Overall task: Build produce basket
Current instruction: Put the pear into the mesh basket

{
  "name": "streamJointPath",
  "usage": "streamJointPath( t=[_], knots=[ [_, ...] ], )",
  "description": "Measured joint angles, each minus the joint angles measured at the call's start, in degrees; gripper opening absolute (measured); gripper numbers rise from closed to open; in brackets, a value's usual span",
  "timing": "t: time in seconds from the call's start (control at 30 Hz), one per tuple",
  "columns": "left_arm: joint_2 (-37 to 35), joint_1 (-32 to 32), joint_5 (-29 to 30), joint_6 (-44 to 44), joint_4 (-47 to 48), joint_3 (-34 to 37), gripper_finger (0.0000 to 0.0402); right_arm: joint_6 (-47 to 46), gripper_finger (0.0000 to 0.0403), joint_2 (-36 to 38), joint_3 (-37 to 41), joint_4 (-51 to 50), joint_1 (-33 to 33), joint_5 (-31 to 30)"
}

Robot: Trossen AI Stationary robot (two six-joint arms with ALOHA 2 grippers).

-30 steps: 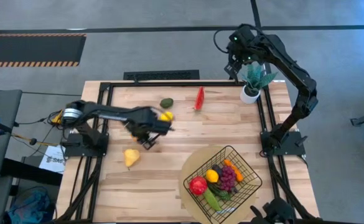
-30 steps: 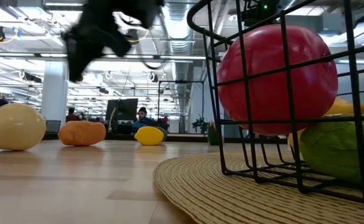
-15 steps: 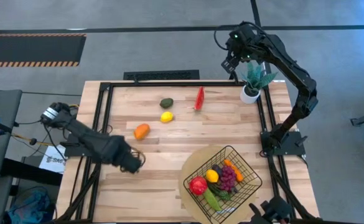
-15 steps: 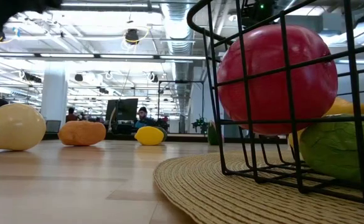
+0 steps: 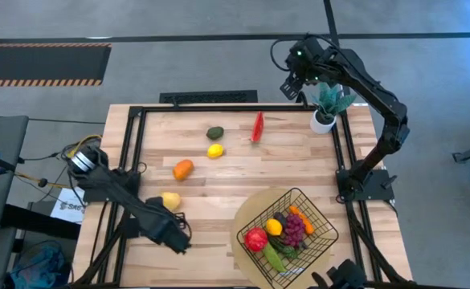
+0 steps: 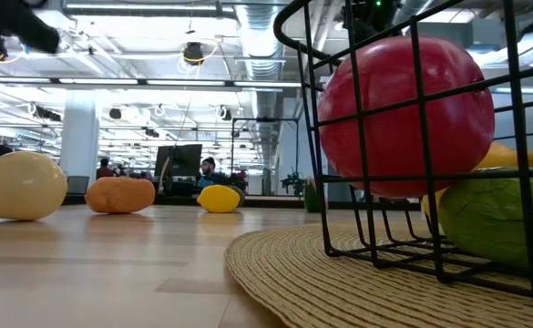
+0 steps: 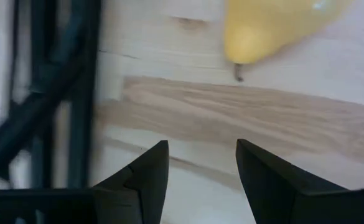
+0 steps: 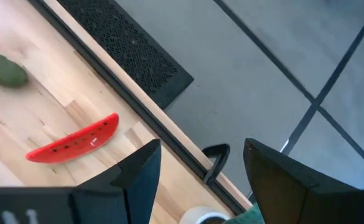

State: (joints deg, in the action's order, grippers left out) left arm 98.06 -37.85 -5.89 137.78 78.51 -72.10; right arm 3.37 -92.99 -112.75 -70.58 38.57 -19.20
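The pear is next, and my left gripper will go to it and close on its stem (image 5: 171, 209) (image 7: 238, 73), at the pear's narrow end.
The black wire basket (image 5: 319, 210) stands on a round tan mat at the near right. It holds a red apple (image 5: 255, 238), a lemon, purple grapes, a carrot and a cucumber. A pear (image 5: 170, 201), an orange (image 5: 183, 168), a lemon (image 5: 214, 150), an avocado (image 5: 214, 132) and a watermelon slice (image 5: 258, 126) lie loose on the table. My left gripper (image 5: 178, 241) hangs open over bare wood just near of the pear (image 7: 275, 25), nothing between its fingers. My right gripper (image 5: 289, 87) is open, high beyond the far edge.
A small potted plant (image 5: 324, 108) stands at the far right corner. The black frame rail (image 7: 76, 93) runs along the left edge, close to my left gripper. Bare wood lies between the pear and the mat (image 6: 339, 273).
My left gripper has swept from above the orange at the table's middle toward the near edge, past the pear, sinking a little and rolling its wrist. Its fingers have stayed open. The orange and pear lie where they were.
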Motion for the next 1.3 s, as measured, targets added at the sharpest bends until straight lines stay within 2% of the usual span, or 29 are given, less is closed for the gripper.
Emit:
streamJointPath(
  t=[0.27, 0.43, 0.6, 0.7, 1.0, 1.13, 1.3],
  knots=[
    [7.94, 3.57, 3.43, -0.77, -2.42, 0.0, 0.0174, 4.83, 0.0248, 0.0, 0.0, 4.21, -2.33, 0.02],
    [9.07, 4.01, 3.32, -1.01, -3.52, 2.22, 0.0174, 6.23, 0.0248, 0.0, 0.0, 4.84, -3.22, 0.0],
    [9.05, 4.24, 3.06, -1.01, -10.67, 8.43, 0.0174, 7.42, 0.0248, 0.0, 0.0, 5.25, -3.39, 0.02],
    [8.75, 5.17, 3.93, -1.07, -13.77, 10.62, 0.0173, 7.64, 0.0248, 0.0, 0.0, 5.3, -3.66, 0.0],
    [8.74, 6.41, 9.49, -1.67, -13.43, 12.19, 0.0171, 7.86, 0.0248, 0.0, 0.0, 5.2, -5.29, 0.02],
    [8.8, 6.52, 11.08, -1.64, -13.85, 12.71, 0.0141, 7.86, 0.0248, 0.0, 0.0, 5.29, -6.11, 0.0],
    [8.63, 6.2, 12.08, -2.1, -16.89, 14.1, 0.0072, 7.84, 0.0248, 0.0, 0.0, 5.25, -6.79, -0.02]
  ],
)
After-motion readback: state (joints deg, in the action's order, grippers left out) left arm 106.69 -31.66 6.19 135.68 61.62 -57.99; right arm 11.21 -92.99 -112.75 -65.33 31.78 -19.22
